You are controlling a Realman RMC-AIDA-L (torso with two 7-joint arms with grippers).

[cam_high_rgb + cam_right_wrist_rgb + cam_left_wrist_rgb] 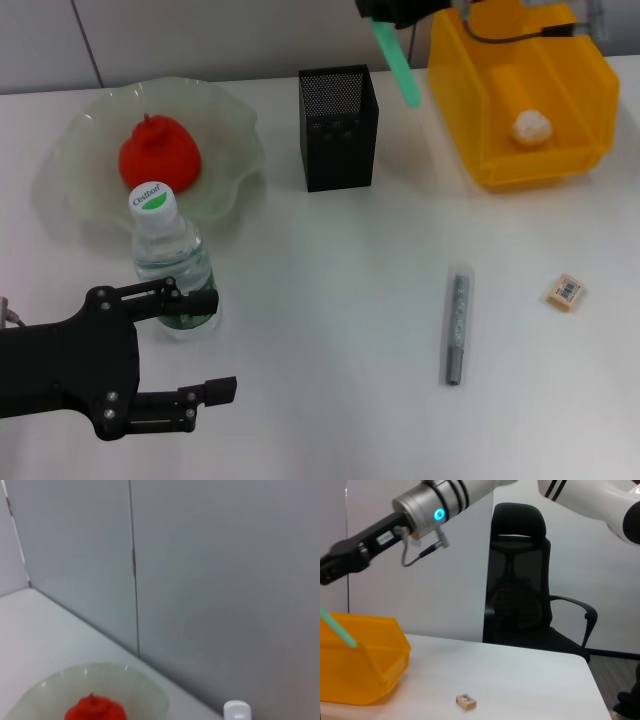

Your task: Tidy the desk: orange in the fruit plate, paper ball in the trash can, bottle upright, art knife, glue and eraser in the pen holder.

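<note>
Next, my right gripper releases the green tool in the pen holder, on the pen holder's side [319, 93] toward the fruit plate.
The orange [158, 155] lies in the fruit plate [235, 125] at the far left. The bottle [170, 262] stands upright in front of the plate. My left gripper [208, 343] is open and empty beside the bottle's base. My right gripper [388, 12], at the top edge, is shut on a slim green stick-shaped tool [397, 62] that hangs tilted between the pen holder [338, 128] and the trash can [520, 95]. The paper ball [532, 128] lies in the trash can. The eraser [565, 291] lies on the table at the right. A grey pen-shaped tool [457, 326] lies left of the eraser.
The left wrist view shows the right arm [425, 510] over the trash can [367, 655], the green tool [337, 627], the eraser [466, 701] and a black office chair [520, 600] beyond the table. The right wrist view shows the orange [95, 709], plate [137, 685] and white end of the held tool [236, 711].
</note>
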